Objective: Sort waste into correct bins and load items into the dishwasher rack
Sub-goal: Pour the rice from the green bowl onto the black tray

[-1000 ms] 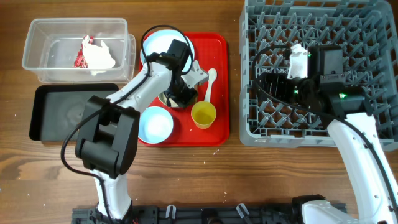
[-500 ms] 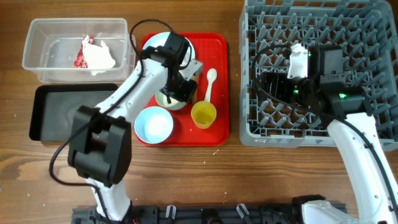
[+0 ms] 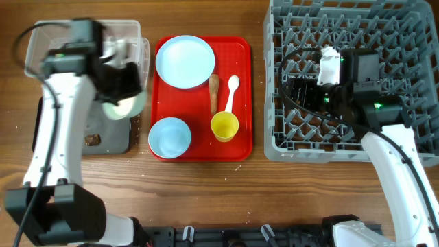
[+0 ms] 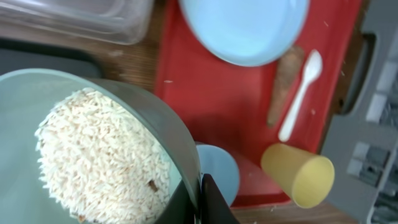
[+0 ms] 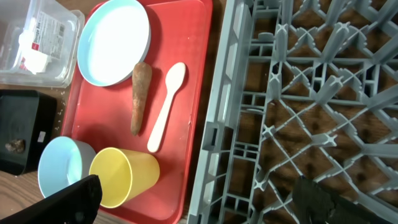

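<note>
My left gripper should first pour the rice from the pale bowl onto the black tray, then set the bowl down and let go of it on the red tray (image 3: 184, 105) (image 4: 219, 102), between the blue plate and second bowl.
My left gripper (image 4: 202, 198) is shut on the rim of a pale bowl (image 4: 155, 118) full of white rice (image 4: 93, 162). In the overhead view it holds the bowl (image 3: 127, 106) tilted over the black tray (image 3: 62, 134), beside the clear tub (image 3: 41, 65). A small dark chunk (image 3: 91, 139) lies in the black tray. The red-and-white wrapper (image 5: 38, 38) lies in the clear tub. On the red tray (image 3: 240, 147) are the blue plate (image 3: 185, 62), brown food piece (image 3: 214, 92), white spoon (image 3: 232, 92), yellow cup (image 3: 224, 126) and second bowl (image 3: 170, 136). My right gripper (image 3: 302, 92) is open and empty over the grey rack (image 3: 274, 147).
The rack holds nothing that I can see and fills the right side. The red tray lies between the bins and the rack. A few rice grains lie on the wood in front of the red tray. My left arm covers much of the clear tub.
My left gripper has lifted the rice bowl off the red tray and carried it left, over the black tray. The brown food piece is now uncovered. The right arm has not moved.
</note>
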Robot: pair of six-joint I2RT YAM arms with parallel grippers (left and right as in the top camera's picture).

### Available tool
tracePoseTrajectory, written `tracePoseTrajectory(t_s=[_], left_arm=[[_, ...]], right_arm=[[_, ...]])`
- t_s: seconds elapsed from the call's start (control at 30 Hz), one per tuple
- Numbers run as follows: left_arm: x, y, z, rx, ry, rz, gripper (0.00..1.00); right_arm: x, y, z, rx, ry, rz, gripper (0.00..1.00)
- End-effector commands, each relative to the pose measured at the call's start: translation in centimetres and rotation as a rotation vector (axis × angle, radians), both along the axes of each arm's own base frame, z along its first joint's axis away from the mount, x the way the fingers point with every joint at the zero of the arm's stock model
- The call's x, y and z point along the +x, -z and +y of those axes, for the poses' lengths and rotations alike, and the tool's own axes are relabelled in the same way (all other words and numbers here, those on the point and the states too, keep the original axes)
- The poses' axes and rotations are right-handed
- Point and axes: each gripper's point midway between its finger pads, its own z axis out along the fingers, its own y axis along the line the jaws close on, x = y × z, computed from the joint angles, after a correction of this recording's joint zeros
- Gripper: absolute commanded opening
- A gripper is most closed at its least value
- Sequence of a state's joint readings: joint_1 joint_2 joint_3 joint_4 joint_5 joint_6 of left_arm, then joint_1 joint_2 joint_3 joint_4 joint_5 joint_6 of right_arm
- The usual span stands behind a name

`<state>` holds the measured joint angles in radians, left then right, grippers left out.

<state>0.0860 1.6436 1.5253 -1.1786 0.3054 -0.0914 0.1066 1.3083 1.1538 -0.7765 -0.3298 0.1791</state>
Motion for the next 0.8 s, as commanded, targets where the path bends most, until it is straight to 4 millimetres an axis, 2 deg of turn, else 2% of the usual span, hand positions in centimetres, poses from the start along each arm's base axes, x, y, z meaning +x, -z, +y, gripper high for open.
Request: tracePoseTrajectory(t_s=[0.0, 0.07, 0.17, 0.27, 0.37, 0.57, 0.77], left_arm=[[-1.1, 1.1, 4.6, -0.023, -0.112, 0.021, 0.04], [-1.3, 2.2, 5.8, -0.121, -0.140, 0.002, 0.04], [-0.6, 2.5, 6.9, -0.302, -0.177, -0.082, 0.04], [0.2, 2.1, 8.2, -0.455, -0.205, -0.148, 0.04], [0.5, 1.6, 8.8, -0.586, -0.197, -0.202, 0.04], [1.6, 1.8, 10.1, -0.820, -0.241, -0.254, 0.04], [1.4, -0.1, 11.6, -0.999, -0.282, -0.326, 0.04]], right_arm=[[0.5, -0.5, 0.2, 0.011, -0.001, -0.011, 1.00], [0.4, -0.5, 0.2, 0.011, -0.001, -0.010, 1.00], [0.4, -0.5, 0.2, 0.012, 0.000, -0.009, 1.00], [0.4, -0.5, 0.2, 0.012, 0.000, -0.009, 1.00], [0.4, -0.5, 0.2, 0.012, 0.000, -0.009, 1.00], [0.4, -0.5, 0.2, 0.012, 0.000, -0.009, 1.00], [0.4, -0.5, 0.2, 0.012, 0.001, -0.009, 1.00]])
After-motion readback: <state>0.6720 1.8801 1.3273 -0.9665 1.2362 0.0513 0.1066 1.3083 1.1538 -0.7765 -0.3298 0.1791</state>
